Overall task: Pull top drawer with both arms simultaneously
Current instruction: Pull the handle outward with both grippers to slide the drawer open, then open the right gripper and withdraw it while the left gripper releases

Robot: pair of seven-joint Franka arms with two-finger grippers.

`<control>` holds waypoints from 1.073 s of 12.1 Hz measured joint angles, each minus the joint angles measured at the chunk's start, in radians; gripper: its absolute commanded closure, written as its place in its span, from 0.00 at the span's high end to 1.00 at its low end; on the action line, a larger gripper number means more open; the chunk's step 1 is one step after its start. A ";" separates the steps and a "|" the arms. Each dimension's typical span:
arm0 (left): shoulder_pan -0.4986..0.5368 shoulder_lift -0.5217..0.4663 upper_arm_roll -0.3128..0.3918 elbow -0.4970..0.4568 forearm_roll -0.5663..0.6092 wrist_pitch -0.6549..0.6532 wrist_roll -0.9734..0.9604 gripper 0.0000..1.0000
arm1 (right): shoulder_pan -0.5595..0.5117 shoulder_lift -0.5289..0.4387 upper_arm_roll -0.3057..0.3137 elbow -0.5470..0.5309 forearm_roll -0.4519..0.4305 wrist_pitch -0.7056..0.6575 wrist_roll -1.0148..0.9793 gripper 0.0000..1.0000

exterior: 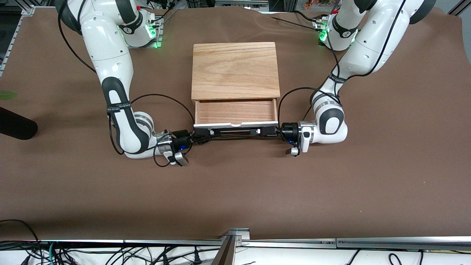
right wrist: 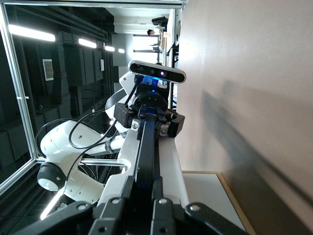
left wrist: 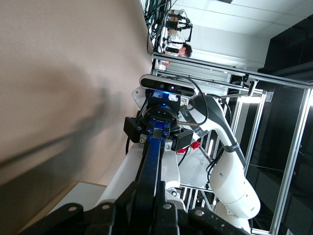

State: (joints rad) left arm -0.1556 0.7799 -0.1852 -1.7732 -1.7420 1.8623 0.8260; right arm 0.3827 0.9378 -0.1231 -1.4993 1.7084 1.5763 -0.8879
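Next, I release the black bar handle from my right gripper slightly farther out, over the brown table before the wooden cabinet (exterior: pixel 238 138).
The top drawer (exterior: pixel 235 111) stands pulled partly out of the wooden cabinet (exterior: pixel 234 70), its reddish-brown inside showing. Its white front panel (exterior: pixel 235 124) faces the front camera, with the black bar handle (exterior: pixel 235 131) along it. My left gripper (exterior: pixel 265 131) is shut on the handle's end toward the left arm. My right gripper (exterior: pixel 206 135) is shut on the end toward the right arm. In the left wrist view the handle (left wrist: pixel 152 161) runs between my fingers (left wrist: pixel 131 196) to the right gripper. In the right wrist view the handle (right wrist: pixel 145 152) runs the same way to the left gripper.
The cabinet sits in the middle of a brown cloth-covered table (exterior: pixel 235 191). A black object (exterior: pixel 14 123) lies at the table's edge toward the right arm's end. A metal rail (exterior: pixel 235 241) and cables run along the table's near edge.
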 measured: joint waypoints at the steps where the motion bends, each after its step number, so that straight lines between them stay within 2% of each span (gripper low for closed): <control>1: -0.003 0.011 0.005 0.019 0.004 0.000 -0.015 0.00 | -0.003 0.010 0.001 0.017 0.000 0.004 0.011 0.13; 5: -0.015 0.043 0.023 0.070 0.006 -0.003 -0.046 0.00 | -0.006 0.027 0.002 0.055 0.001 0.034 0.047 0.13; 6: -0.021 0.051 0.031 0.083 0.006 -0.007 -0.051 0.00 | -0.007 0.031 0.002 0.061 0.001 0.038 0.052 0.14; 7: -0.028 0.058 0.039 0.094 0.006 -0.012 -0.055 0.00 | -0.008 0.033 0.002 0.064 0.001 0.038 0.054 0.21; 8: -0.032 0.062 0.044 0.100 0.006 -0.018 -0.060 0.00 | -0.009 0.034 0.002 0.064 0.002 0.040 0.054 0.33; 10: -0.033 0.063 0.050 0.100 0.007 -0.030 -0.068 0.00 | -0.036 0.042 -0.007 0.095 0.031 0.117 0.054 0.86; 11: -0.033 0.063 0.050 0.100 0.007 -0.031 -0.068 0.18 | -0.057 0.049 -0.010 0.105 0.031 0.123 0.054 1.00; 12: -0.033 0.063 0.050 0.100 0.007 -0.032 -0.069 0.54 | -0.068 0.054 -0.010 0.109 0.031 0.123 0.054 1.00; 13: -0.033 0.063 0.051 0.100 0.008 -0.034 -0.069 1.00 | -0.071 0.058 -0.010 0.113 0.031 0.124 0.054 1.00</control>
State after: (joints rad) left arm -0.1890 0.8434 -0.1342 -1.6731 -1.7342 1.8287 0.7571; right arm 0.3117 0.9958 -0.1335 -1.3863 1.7394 1.6998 -0.8338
